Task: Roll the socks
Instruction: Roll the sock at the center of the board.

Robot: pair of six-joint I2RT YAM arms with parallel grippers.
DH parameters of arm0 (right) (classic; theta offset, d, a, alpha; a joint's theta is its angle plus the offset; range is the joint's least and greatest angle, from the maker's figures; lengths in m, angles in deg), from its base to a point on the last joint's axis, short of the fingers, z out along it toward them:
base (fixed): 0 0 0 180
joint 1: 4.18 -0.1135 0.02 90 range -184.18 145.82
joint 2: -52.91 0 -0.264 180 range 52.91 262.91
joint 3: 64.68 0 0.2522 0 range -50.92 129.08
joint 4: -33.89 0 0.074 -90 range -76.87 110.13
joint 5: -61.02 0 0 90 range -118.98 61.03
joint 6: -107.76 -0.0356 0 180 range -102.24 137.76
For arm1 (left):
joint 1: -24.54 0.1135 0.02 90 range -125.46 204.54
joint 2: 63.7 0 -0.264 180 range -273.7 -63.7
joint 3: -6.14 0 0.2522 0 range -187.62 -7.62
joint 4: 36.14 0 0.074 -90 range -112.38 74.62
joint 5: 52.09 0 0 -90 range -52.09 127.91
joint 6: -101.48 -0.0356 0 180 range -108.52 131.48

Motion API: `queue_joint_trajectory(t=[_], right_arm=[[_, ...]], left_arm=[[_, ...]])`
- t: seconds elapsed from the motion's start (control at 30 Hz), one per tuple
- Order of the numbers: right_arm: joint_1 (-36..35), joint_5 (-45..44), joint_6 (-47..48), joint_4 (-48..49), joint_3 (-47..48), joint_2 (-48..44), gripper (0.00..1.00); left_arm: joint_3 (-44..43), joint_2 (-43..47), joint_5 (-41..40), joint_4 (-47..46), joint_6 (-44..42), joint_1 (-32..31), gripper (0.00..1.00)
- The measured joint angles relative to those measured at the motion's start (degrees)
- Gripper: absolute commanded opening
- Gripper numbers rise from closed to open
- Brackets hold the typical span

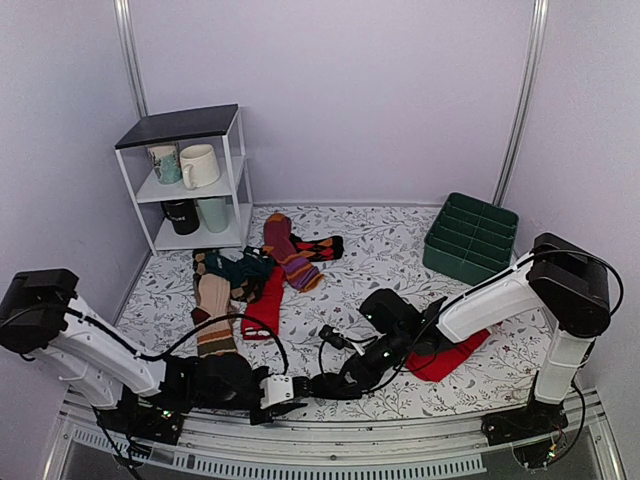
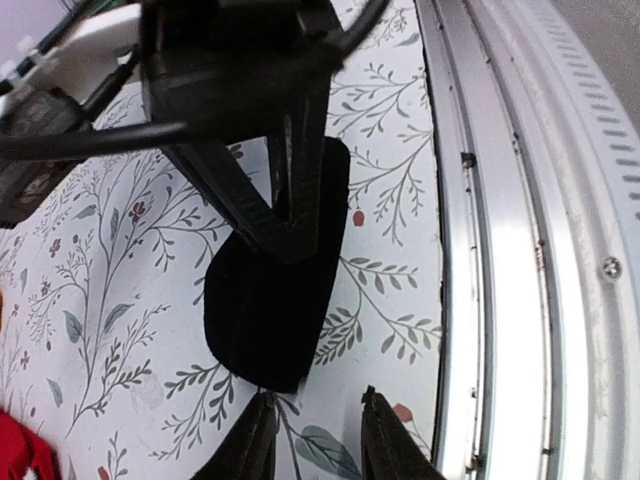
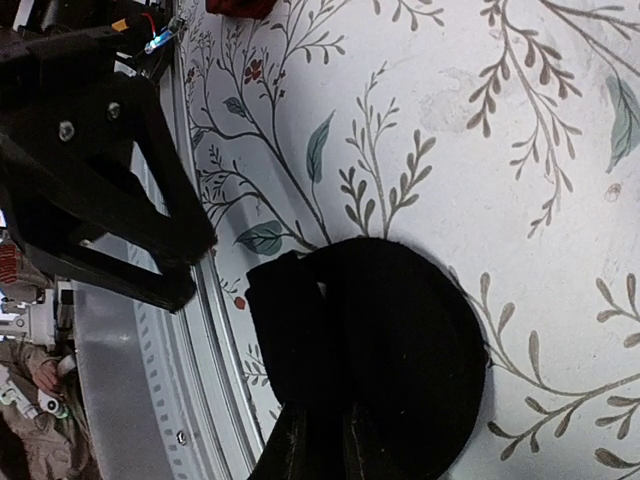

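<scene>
I will move my left gripper farther in, as its fingers are short of the black bundle's near end, and take the bundle's fold [image 2: 287, 325] before my right gripper backs away.
The socks [image 2: 262, 325] are a folded black bundle lying on the floral cloth close to the near rail. My right gripper [image 3: 325, 440] is shut on the socks [image 3: 410, 350], pinching a fold at one end. In the left wrist view its fingers [image 2: 290, 225] come down onto the bundle from above. My left gripper [image 2: 315, 432] is open just short of the bundle's near end, with only cloth between its fingertips. From above, the left gripper [image 1: 294, 392] and right gripper [image 1: 320, 385] nearly meet, and the bundle is mostly hidden under them.
A metal rail [image 2: 520, 250] runs along the table's near edge, right beside the bundle. A red sock [image 1: 455, 355] lies under the right arm. Several coloured socks [image 1: 255, 275] lie mid-table. A green bin [image 1: 470, 237] stands back right, and a white shelf with mugs [image 1: 190, 180] back left.
</scene>
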Motion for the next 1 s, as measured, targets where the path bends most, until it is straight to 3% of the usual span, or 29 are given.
queue_joint_trajectory(t=[0.2,0.73,0.87,1.0], right_arm=[[1.5,4.3,-2.1,-2.5,1.4,1.6,0.10],[2.2,7.8,-2.5,-3.2,1.7,2.8,0.10],[2.3,8.6,-2.6,-3.2,1.9,3.2,0.10],[2.4,9.0,-2.8,-3.2,1.9,3.3,0.10]], left_arm=[[-3.3,-8.9,-5.6,-3.6,-6.4,-1.6,0.34],[-4.9,-14.3,-9.1,-9.7,-13.5,-2.8,0.43],[-5.8,-15.2,-8.9,-9.4,-14.1,-2.9,0.39],[-7.0,-15.7,-8.7,-7.9,-14.4,-2.9,0.28]])
